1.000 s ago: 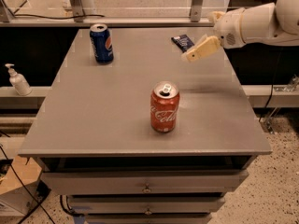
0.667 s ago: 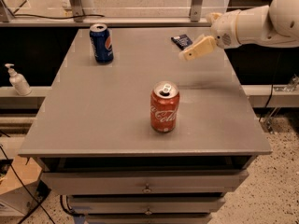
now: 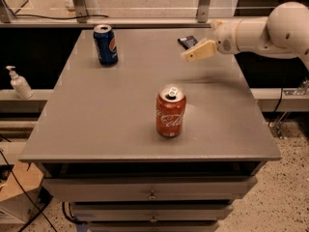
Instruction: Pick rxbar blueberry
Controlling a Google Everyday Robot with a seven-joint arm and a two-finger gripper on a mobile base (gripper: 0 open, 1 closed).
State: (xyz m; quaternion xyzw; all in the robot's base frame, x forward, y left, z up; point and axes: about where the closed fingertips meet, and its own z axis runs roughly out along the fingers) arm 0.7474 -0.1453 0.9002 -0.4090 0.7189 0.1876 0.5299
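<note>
Next, I will lower my gripper to the rxbar blueberry's near end (image 3: 195,43), the one closest to my arm, and close it there.
The rxbar blueberry (image 3: 188,41) is a small flat dark navy bar lying on the grey table (image 3: 120,124) near its far right edge. My gripper (image 3: 198,51) reaches in from the right on a white arm. It hovers just in front of and slightly right of the bar, above the table top. It partly covers the bar's near end, and nothing shows in its grasp.
An upright blue Pepsi can (image 3: 105,44) stands at the far left of the table. A red Coca-Cola can (image 3: 170,111) stands near the middle front. A white pump bottle (image 3: 19,82) sits on a ledge left of the table. Drawers are below the table top.
The gripper has shifted slightly to the left, closer over the bar. The bar and both cans have not moved.
</note>
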